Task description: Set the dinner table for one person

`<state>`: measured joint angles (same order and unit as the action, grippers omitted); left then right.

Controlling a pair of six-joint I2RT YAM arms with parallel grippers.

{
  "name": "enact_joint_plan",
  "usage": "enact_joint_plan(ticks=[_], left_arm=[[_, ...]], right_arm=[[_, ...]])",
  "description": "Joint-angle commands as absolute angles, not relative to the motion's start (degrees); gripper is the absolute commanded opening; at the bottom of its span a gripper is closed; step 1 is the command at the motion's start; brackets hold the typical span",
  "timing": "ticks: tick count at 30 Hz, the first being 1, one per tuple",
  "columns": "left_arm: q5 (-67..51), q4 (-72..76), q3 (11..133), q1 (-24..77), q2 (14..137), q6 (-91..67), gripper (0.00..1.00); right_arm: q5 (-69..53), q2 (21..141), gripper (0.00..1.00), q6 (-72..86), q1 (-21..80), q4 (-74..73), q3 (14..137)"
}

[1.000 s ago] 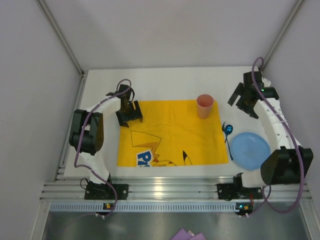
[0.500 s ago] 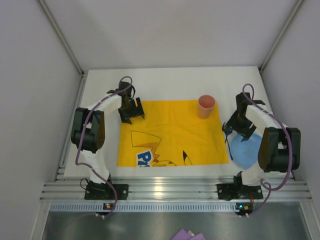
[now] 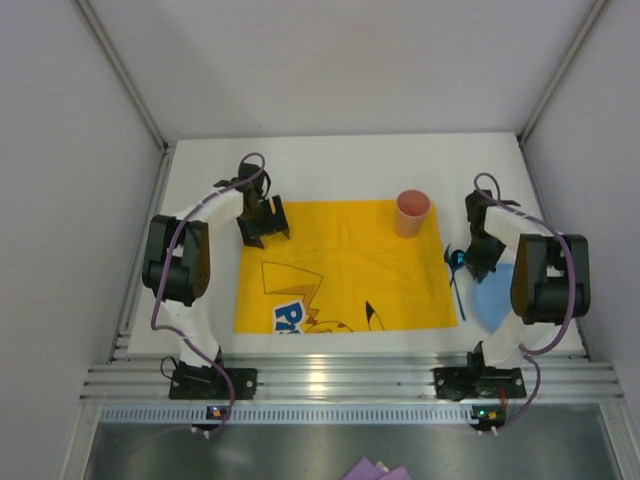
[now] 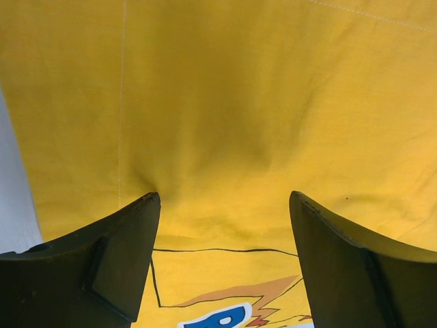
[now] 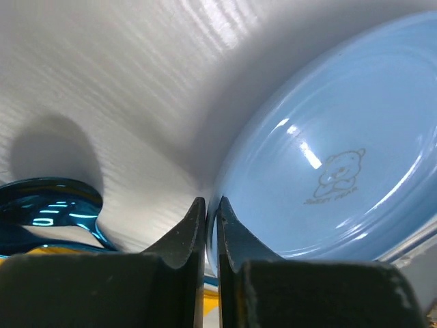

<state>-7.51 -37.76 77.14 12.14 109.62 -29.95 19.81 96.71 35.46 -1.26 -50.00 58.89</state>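
Observation:
My right gripper needs to release the light blue plate, which now sits beside the placemat, on the middle of the yellow placemat [image 3: 340, 249], above the cartoon face.
The white dinner table [image 3: 340, 165] carries a yellow cartoon placemat [image 3: 340, 265] with a pink cup [image 3: 411, 212] at its far right corner. A shiny blue spoon [image 3: 457, 262] lies just off the mat's right edge, and a light blue plate [image 3: 492, 297] sits beside it. My right gripper [image 3: 478, 265] is shut on the plate's left rim; in the right wrist view the rim of the plate [image 5: 328, 171] is pinched between the fingertips of the gripper [image 5: 211, 205], with the spoon [image 5: 48, 205] to the left. My left gripper [image 4: 224, 205] is open low over the placemat [image 4: 225, 102] at its far left corner [image 3: 262, 232].
Grey walls enclose the table on the left, back and right. An aluminium rail [image 3: 340, 380] with both arm bases runs along the near edge. My right arm's elbow [image 3: 545, 280] hangs over most of the plate.
My right arm swung in from the far right corner down to the plate's left rim, and its gripper went from open to shut on it. The left gripper barely shifted.

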Motion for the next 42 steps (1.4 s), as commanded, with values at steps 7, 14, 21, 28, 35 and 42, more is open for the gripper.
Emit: enact_joint_plan(ticks=[7,14,21,28,35,42], left_arm=[[-7.5,-40.3,79.9,11.9,104.9,-29.6,0.81],[-4.4,-44.3,79.6,11.9,97.7,-30.8,0.81],[4.3,-51.6,78.7,11.7,86.8,-33.2,0.82],[10.4,-57.1,70.0,11.6,66.7,-36.1,0.82],[11.1,-62.9,67.8,11.6,57.7,-38.7,0.82],[12.7,-66.9,70.0,11.6,54.7,-38.4,0.82]], right_arm=[[29.9,86.6,0.00,36.0,-0.4,-63.6,80.0],[41.7,89.5,0.00,38.1,29.0,-75.8,113.3],[27.5,101.3,0.00,28.5,50.6,-62.1,121.6],[15.2,116.1,0.00,27.2,55.8,-56.6,125.1],[16.3,129.6,0.00,31.6,55.5,-61.3,125.2],[13.9,134.0,0.00,33.0,55.9,-59.0,120.9]])
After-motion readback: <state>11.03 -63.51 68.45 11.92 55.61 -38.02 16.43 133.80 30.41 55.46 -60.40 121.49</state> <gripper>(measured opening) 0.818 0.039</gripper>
